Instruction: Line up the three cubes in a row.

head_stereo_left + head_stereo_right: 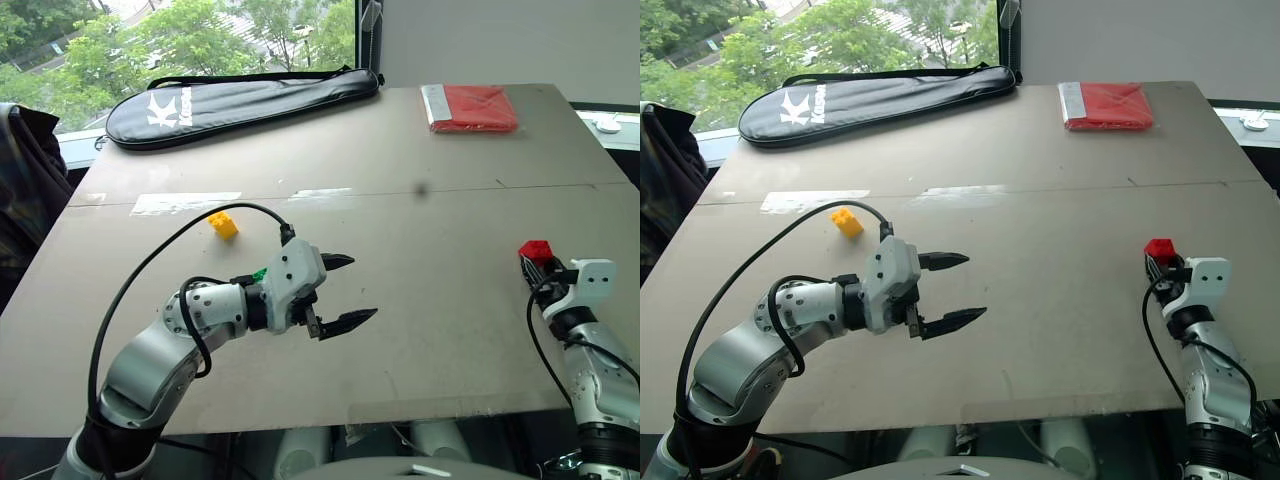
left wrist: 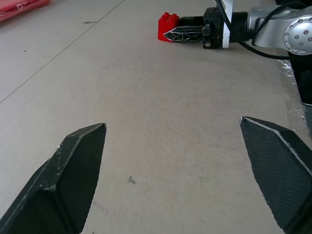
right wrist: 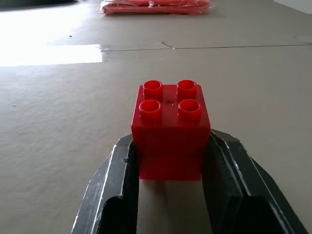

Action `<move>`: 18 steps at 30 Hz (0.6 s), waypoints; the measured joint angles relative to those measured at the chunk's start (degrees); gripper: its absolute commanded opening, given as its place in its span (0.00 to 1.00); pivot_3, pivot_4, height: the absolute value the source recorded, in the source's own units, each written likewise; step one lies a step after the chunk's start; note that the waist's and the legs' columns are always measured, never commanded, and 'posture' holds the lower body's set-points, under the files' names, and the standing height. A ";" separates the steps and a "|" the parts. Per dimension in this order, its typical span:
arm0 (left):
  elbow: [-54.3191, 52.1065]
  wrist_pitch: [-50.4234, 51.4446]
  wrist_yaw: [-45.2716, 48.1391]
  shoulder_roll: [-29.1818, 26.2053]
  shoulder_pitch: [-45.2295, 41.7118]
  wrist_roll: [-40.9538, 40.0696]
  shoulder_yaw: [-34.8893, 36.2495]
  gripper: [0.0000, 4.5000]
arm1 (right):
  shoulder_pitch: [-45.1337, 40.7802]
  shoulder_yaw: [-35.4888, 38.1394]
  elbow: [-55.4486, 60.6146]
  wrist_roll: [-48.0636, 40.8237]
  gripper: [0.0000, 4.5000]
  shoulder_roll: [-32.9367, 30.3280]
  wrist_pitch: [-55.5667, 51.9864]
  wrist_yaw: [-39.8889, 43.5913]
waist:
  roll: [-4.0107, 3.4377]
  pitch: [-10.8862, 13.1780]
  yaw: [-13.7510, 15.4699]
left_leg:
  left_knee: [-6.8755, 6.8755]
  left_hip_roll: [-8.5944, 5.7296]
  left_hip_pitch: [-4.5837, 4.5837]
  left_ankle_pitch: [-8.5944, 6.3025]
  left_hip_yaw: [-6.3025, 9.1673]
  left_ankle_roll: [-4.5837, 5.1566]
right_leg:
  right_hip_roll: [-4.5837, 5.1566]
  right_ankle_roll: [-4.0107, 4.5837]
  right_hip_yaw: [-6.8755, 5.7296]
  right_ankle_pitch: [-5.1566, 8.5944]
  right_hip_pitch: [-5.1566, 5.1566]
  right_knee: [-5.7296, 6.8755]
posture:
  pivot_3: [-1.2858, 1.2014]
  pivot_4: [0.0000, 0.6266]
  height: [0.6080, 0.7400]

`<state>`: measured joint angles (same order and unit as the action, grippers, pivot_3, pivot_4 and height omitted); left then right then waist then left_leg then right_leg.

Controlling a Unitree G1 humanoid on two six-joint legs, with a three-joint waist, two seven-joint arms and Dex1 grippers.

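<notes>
Next, my right gripper sets the red cube on the bare table (image 1: 451, 267) between my left gripper's fingertips and the cube's present spot.
The red cube (image 3: 170, 129) sits upright on the table near its right edge, and my right gripper (image 1: 537, 265) is shut on it, one finger (image 3: 114, 180) against each side. The yellow cube (image 1: 223, 224) lies left of the table's middle. A sliver of the green cube (image 1: 259, 273) peeks out behind my left wrist. My left gripper (image 1: 345, 292) hovers open over the table's middle with nothing between its fingers (image 2: 73, 165). Across the table, the left wrist view catches the red cube (image 2: 167, 27) in the other gripper.
A black racket bag (image 1: 240, 98) lies along the table's far left edge. A flat red folded cloth (image 1: 470, 107) rests at the far right. A strip of clear tape (image 1: 185, 202) is stuck on the table (image 1: 430, 320) near the yellow cube.
</notes>
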<state>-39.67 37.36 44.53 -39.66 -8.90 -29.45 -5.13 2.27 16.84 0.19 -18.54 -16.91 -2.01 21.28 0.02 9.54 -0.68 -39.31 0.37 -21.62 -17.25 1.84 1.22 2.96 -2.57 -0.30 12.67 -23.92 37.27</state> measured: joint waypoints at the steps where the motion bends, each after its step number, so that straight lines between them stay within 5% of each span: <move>1: 0.00 0.00 0.00 0.00 0.00 0.00 0.00 1.00 | 0.83 -0.89 1.56 0.12 0.28 0.67 -0.46 -0.32 | 0.00 0.00 0.00 | 0.00 0.01 0.01 0.00 0.01 0.00 | 0.00 0.00 0.00 0.00 0.00 0.03 | 0.52 0.24 0.70; 8: 0.38 -0.27 0.08 0.12 -0.05 0.13 -1.33 1.00 | 7.77 -16.29 17.70 6.51 0.28 10.98 -8.33 -8.93 | 0.04 0.00 -0.15 | -0.03 0.03 0.01 0.16 -0.05 -0.26 | 0.03 0.05 0.14 0.27 -0.26 0.40 | 0.52 0.24 0.70; 18: 1.13 -1.44 0.39 -0.02 0.10 0.92 -1.68 1.00 | 7.39 -17.05 19.50 9.09 0.28 10.50 -11.23 -10.58 | 0.15 0.03 -0.04 | -0.11 0.00 -0.06 0.18 0.03 -0.27 | -0.08 0.07 0.12 0.26 -0.28 0.43 | 0.52 0.24 0.70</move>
<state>-38.54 35.91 44.92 -39.68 -8.80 -28.53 -6.81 9.67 -0.21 19.69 -9.45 -6.41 -13.24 10.71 0.17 9.58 -0.72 -39.42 0.37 -21.68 -17.07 1.88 0.95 2.89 -2.50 -0.18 12.93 -24.19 37.71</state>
